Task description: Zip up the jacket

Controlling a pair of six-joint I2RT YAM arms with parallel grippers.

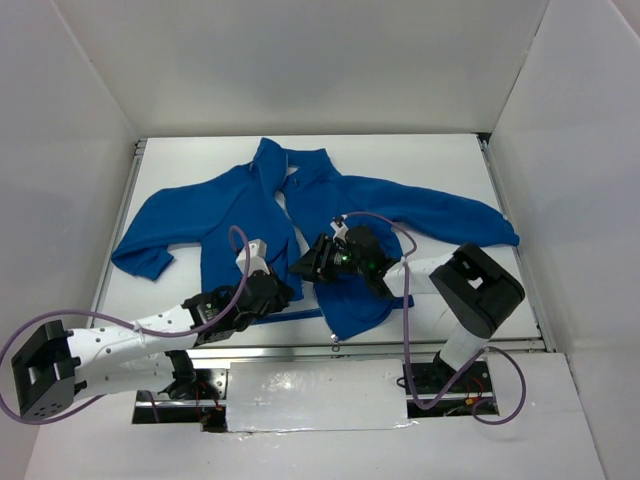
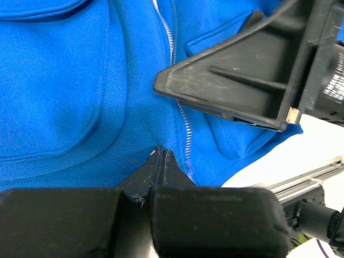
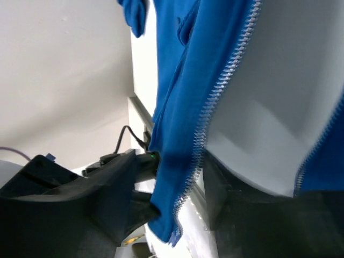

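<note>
My left gripper pinches the fabric beside the zipper, leaving the zipper's bottom end free. So it should open, back away and grab the jacket's panel by that bottom corner (image 2: pixel 191 174).
The royal-blue fleece jacket (image 1: pixel 240 215) lies flat on the white table, collar at the far side, sleeves spread and the front partly open. My left gripper (image 1: pixel 278 292) is at the hem of the left front panel. In the left wrist view it (image 2: pixel 160 153) is shut, with its tips pinched on the blue fabric beside the pale zipper (image 2: pixel 172 48). My right gripper (image 1: pixel 305 265) is just to its right, at the lower centre opening. In the right wrist view it (image 3: pixel 183 193) is open, with the toothed zipper edge (image 3: pixel 220 91) of the panel between its fingers. Its finger (image 2: pixel 236 86) lies over the zipper.
The table's metal front rail (image 1: pixel 330 345) runs just below the hem. White walls close the table on three sides. The right arm's bulky joint (image 1: pixel 480 290) sits by the right panel, and purple cables (image 1: pixel 405 300) loop over the jacket's lower part.
</note>
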